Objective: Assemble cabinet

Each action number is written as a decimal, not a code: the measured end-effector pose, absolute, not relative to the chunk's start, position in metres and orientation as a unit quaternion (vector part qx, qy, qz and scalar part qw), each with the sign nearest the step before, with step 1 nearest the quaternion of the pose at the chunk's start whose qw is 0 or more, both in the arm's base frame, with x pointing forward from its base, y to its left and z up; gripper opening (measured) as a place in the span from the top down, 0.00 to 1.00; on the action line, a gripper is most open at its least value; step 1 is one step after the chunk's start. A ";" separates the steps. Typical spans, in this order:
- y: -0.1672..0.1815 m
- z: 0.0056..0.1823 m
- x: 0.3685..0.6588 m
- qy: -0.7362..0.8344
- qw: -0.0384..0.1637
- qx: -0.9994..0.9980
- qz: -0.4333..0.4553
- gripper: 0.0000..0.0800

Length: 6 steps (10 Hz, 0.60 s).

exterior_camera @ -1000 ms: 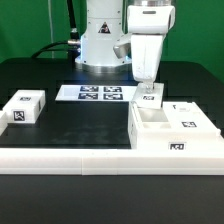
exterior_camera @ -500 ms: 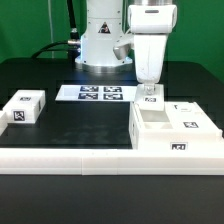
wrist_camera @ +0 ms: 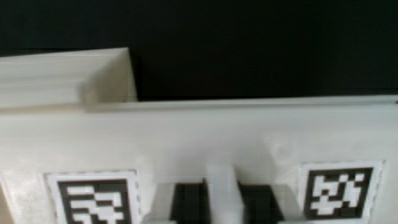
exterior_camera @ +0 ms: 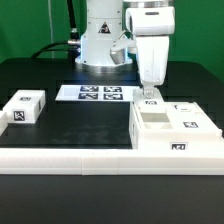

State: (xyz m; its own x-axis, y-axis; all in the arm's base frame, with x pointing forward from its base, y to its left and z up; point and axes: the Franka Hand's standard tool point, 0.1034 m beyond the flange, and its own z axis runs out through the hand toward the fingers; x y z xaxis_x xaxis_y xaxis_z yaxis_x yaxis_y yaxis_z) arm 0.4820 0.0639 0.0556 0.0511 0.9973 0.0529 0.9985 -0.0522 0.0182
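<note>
The white tagged door will be let go by its rib from my gripper, inside the open compartment of the white cabinet (exterior_camera: 156,116).
The cabinet (exterior_camera: 176,128), a white box with open compartments and small tags, lies at the exterior view's right near the table's front. My gripper (exterior_camera: 151,96) points straight down at the cabinet's far left corner. In the wrist view the two dark fingers (wrist_camera: 180,203) close on a thin white upright rib (wrist_camera: 217,200) of the cabinet (wrist_camera: 214,140). A tag sits on either side of the rib: one tag (wrist_camera: 93,198) and the other tag (wrist_camera: 338,190). The gripper is shut on this rib. The fingertips are hidden.
A small white tagged block (exterior_camera: 25,107) lies at the exterior view's left. The marker board (exterior_camera: 99,93) lies flat by the robot base (exterior_camera: 100,40). A long white ledge (exterior_camera: 70,157) runs along the table's front.
The gripper has shifted slightly toward the table's front, still shut on the cabinet's far edge; the cabinet seems to have moved a little with it.
</note>
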 end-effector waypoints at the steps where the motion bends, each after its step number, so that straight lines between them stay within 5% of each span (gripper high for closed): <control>1: 0.063 0.056 0.484 -0.692 0.012 -0.721 -0.022 0.91; 6: 0.059 0.057 0.494 -0.690 0.012 -0.724 -0.023 0.91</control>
